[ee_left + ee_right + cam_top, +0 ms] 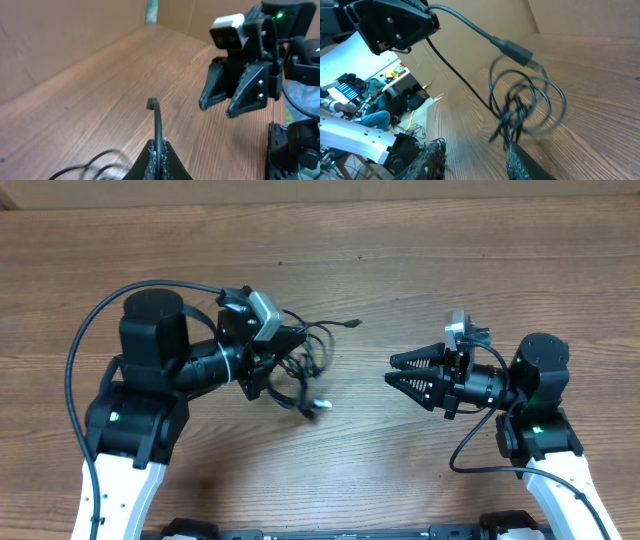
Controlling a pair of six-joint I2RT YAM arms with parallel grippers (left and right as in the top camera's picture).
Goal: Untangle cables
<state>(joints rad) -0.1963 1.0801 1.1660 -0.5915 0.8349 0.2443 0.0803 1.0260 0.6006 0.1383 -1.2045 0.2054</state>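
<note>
My left gripper needs to let go of the black cord on the wood table (303, 392), beside the bluish plug.
The cables (303, 370) are thin black cords in a loose tangle hanging from my left gripper above the wood table (420, 250) left of centre. One plug end (352, 323) trails right and a bluish plug (320, 404) lies below. My left gripper (277, 361) is at the tangle's left side. In the left wrist view it (160, 148) is shut on one black cord (157, 120) that sticks up past its tips. My right gripper (391, 369) hovers to the right of the tangle, jaws apart and empty. In its own view its fingers (433, 156) stand open before the hanging cables (522, 107).
The left arm's body (150, 370) and right arm's body (535, 380) flank the table. A brown wall (60, 35) stands behind it. The right gripper (235, 95) shows in the left wrist view, the left gripper (395, 25) in the right wrist view.
</note>
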